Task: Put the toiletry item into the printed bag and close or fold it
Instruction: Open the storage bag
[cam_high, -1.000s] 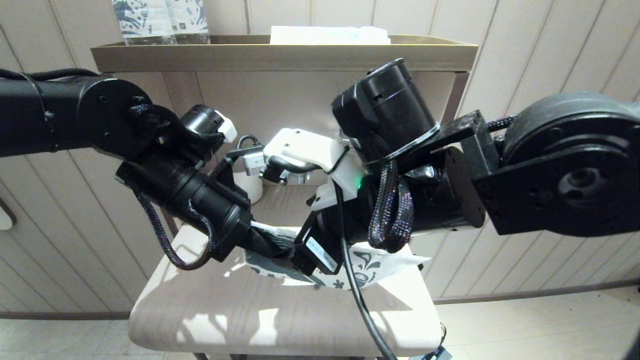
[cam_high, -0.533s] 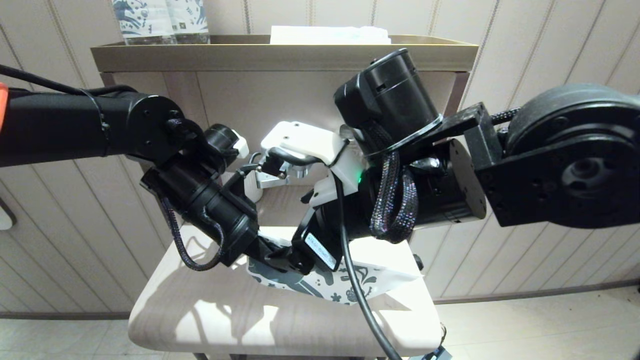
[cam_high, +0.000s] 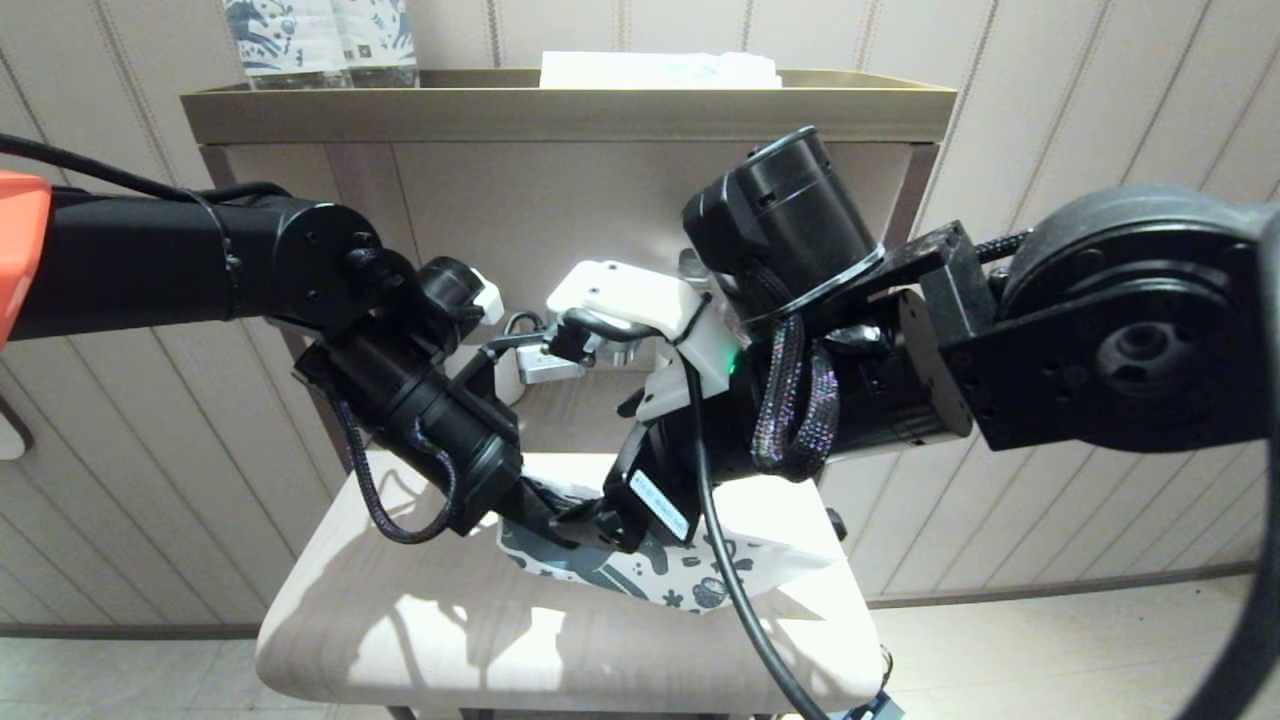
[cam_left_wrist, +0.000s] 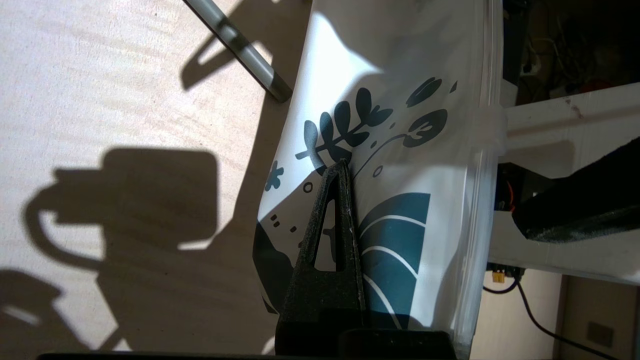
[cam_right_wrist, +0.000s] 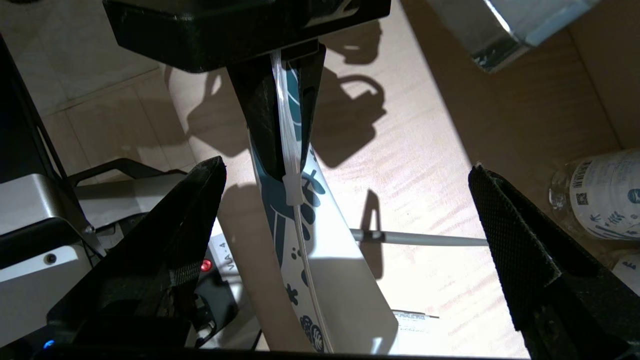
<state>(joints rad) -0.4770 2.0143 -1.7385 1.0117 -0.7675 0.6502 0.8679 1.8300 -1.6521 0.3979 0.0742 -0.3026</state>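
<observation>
The zip slider is partway along the printed bag, near my left gripper, so my right gripper will pinch the slider and pull it to the bag's far end (cam_high: 823, 556).
The printed bag (cam_high: 690, 578), white with teal plant figures, hangs on edge just above the beige table (cam_high: 400, 640). My left gripper (cam_high: 555, 515) is shut on one end of it; in the left wrist view its fingers (cam_left_wrist: 331, 225) pinch the bag (cam_left_wrist: 400, 150) near the zip edge. Wide open, my right gripper (cam_right_wrist: 345, 235) straddles the bag (cam_right_wrist: 320, 280) without touching it, and the zip slider (cam_right_wrist: 291, 190) sits between the two grippers. The toiletry item (cam_right_wrist: 425, 239), a thin white stick, lies on the table behind the bag, outside it, and the stick (cam_left_wrist: 235, 47) also shows in the left wrist view.
A flat white packet (cam_right_wrist: 415, 320) lies on the table beside the bag. A labelled water bottle (cam_right_wrist: 600, 200) stands by the back wall. A white mug (cam_high: 505, 375) sits behind the arms. The shelf tray (cam_high: 560, 110) above holds printed packs (cam_high: 320, 40).
The left arm has come down a little toward the table, carrying the bag with it. The right arm shifted slightly right and down, its jaws staying wide.
</observation>
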